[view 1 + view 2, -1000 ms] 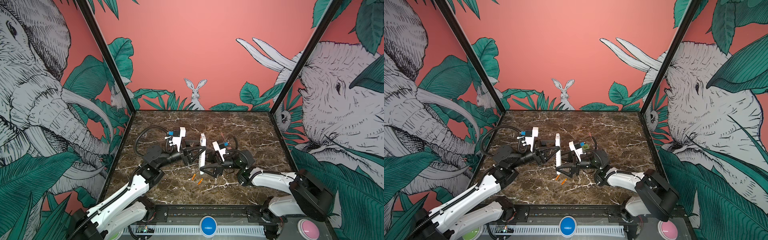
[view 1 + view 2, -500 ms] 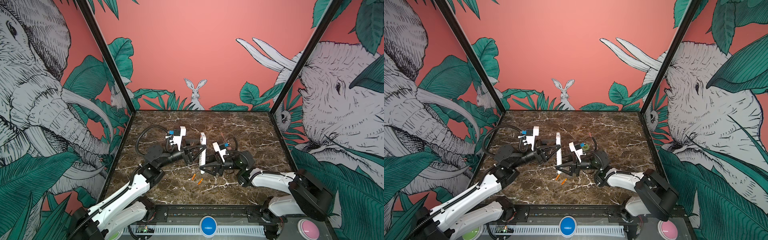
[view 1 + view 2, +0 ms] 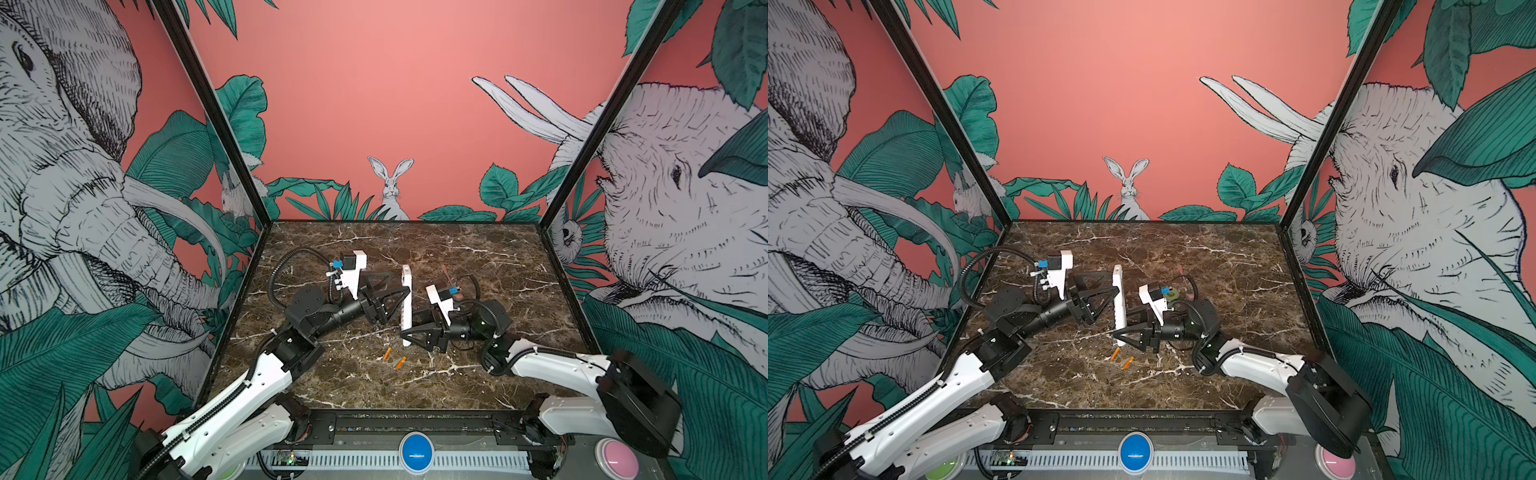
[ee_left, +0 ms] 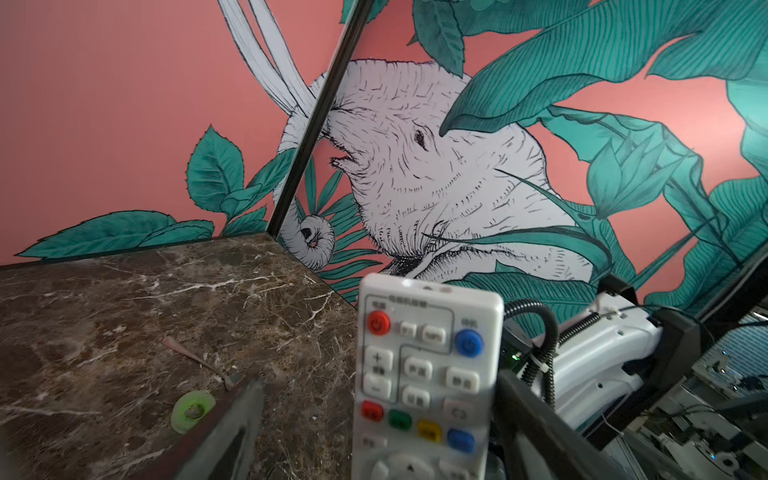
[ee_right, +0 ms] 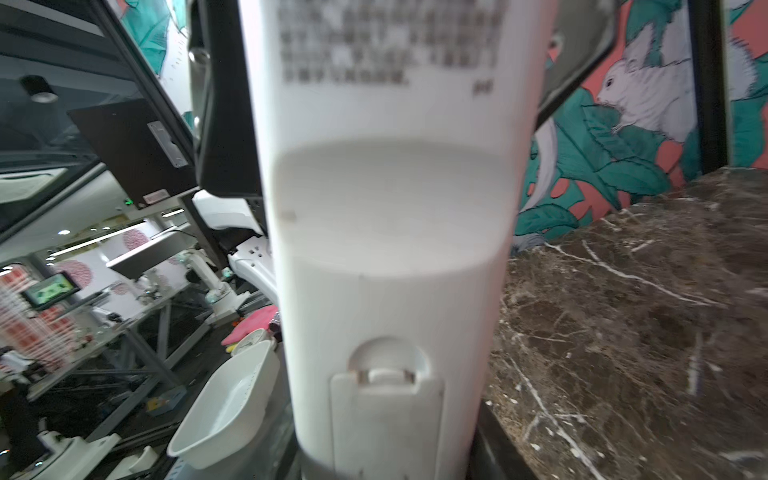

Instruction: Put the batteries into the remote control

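Observation:
I need to next close my left gripper on the white remote control's far end [image 3: 407, 289] [image 4: 425, 368], near its red power button, while my right gripper holds the remote control's near end.
The white remote control [image 3: 406, 305] is held upright above the table, its button face [image 4: 424, 374] toward the left wrist camera. My left gripper [image 3: 400, 291] is open, its fingers [image 4: 232, 424] spread wide on either side of the remote's upper half. My right gripper [image 3: 409, 328] is shut on the remote's lower end. The right wrist view shows the plain back [image 5: 390, 228] with the battery cover [image 5: 386, 415] closed. Two orange batteries [image 3: 387, 353] [image 3: 400, 363] lie loose on the marble just in front of the remote, also showing in a top view [image 3: 1115, 353] [image 3: 1128, 362].
A green ring-shaped roll [image 4: 192, 411] lies on the marble behind the right wrist, also showing in a top view [image 3: 1173, 296]. A thin brown stick [image 4: 195, 359] lies beside it. Painted walls enclose the table on three sides.
My right gripper shut on the remote's lower end. My left gripper then opened its jaws off the remote. The batteries have not moved.

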### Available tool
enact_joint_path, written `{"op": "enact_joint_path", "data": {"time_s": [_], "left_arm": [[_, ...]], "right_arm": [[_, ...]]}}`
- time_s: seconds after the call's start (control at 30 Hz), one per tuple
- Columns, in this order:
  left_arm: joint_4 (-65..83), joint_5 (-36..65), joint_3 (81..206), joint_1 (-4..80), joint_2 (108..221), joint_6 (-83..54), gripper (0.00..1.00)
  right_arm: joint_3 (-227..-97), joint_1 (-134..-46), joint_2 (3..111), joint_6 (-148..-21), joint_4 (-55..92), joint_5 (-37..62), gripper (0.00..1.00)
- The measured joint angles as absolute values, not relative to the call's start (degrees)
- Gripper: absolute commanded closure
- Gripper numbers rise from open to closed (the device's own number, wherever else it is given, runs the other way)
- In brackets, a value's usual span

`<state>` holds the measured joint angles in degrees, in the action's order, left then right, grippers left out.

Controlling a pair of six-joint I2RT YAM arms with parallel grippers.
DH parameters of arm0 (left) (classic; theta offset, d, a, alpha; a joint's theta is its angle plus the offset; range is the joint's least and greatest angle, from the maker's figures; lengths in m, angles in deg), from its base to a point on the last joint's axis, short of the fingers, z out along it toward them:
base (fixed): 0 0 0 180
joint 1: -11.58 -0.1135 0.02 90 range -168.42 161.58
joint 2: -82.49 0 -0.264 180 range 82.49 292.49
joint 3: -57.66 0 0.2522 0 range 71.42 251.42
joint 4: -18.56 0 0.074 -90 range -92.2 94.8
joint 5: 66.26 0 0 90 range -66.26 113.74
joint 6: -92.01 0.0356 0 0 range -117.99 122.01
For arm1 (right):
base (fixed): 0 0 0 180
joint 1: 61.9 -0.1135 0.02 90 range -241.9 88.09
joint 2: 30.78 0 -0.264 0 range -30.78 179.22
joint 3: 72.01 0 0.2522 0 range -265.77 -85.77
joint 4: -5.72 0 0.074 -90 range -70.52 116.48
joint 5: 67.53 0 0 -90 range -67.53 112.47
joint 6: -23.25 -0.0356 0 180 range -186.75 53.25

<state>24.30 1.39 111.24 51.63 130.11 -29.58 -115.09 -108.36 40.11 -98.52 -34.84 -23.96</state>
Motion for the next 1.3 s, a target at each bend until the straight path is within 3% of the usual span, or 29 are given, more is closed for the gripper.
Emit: {"op": "enact_joint_path", "data": {"time_s": [0.27,0.47,0.77,1.3], "left_arm": [[14.2,8.6,112.7,51.6,129.1,-26.4,0.12],[13.2,11.2,112.7,51.6,131.7,-26.7,0.19],[16.7,13.6,112.7,51.6,136.9,-29.8,0.35],[22.8,17.5,112.5,55.3,144.4,-34.0,0.52]], "right_arm": [[-120.8,-108.8,33.3,-83.9,-4.9,-3.3,0.89],[-124.6,-112.5,34.2,-77.9,7.3,8.0,0.91],[-125.2,-114.5,36.3,-76.4,9.1,15.1,0.93],[-125.2,-115.7,39.0,-77.5,7.4,19.3,0.93]]}}
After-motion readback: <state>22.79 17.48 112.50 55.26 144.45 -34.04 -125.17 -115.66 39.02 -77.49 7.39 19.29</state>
